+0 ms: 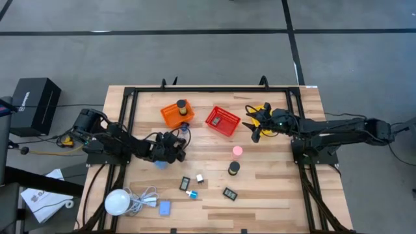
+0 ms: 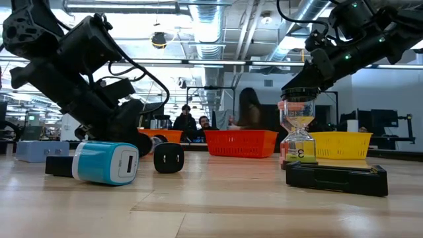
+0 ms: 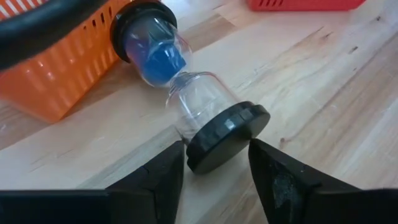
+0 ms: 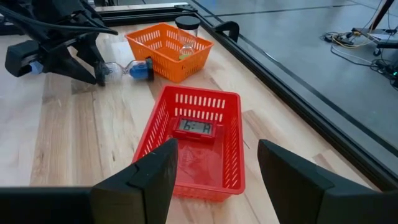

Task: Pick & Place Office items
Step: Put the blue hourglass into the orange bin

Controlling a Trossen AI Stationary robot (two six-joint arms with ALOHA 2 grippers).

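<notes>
The hourglass slants across my low fingers' way; next I lift my left gripper clear and take the hourglass's near black cap (image 3: pixel 228 135) from above.
An hourglass with blue sand (image 3: pixel 180 87) lies on its side on the table. Its far cap (image 3: pixel 134 18) leans against the orange basket (image 3: pixel 56 68). My left gripper (image 3: pixel 216 165) is open, with its fingers on either side of the near black cap (image 3: pixel 227 130). It also shows in the high view (image 1: pixel 177 144). My right gripper (image 1: pixel 255 127) is open and empty over the table, just short of the red basket (image 4: pixel 199 146). A flat red clock (image 4: pixel 194 128) lies in that basket. A pink hourglass (image 1: pixel 238 151), a black cylinder (image 1: pixel 234 168) and flat black rectangles (image 1: pixel 230 193) stand on the near table. My left gripper's fingers come slanting down from above at the hourglass's near black cap (image 3: pixel 205 155). A gap shows beside one finger (image 3: pixel 267 168). I cannot tell whether the other finger (image 3: pixel 168 171) touches the cap. The hourglass lies on the table.
A yellow basket (image 2: pixel 340 144) stands at the far right, under my right arm. Another hourglass (image 4: pixel 186 34) stands in the orange basket. A white bulb with its cable (image 1: pixel 118 201), a light-blue piece (image 1: pixel 165 208) and a small white block (image 1: pixel 200 177) lie near the front edge.
</notes>
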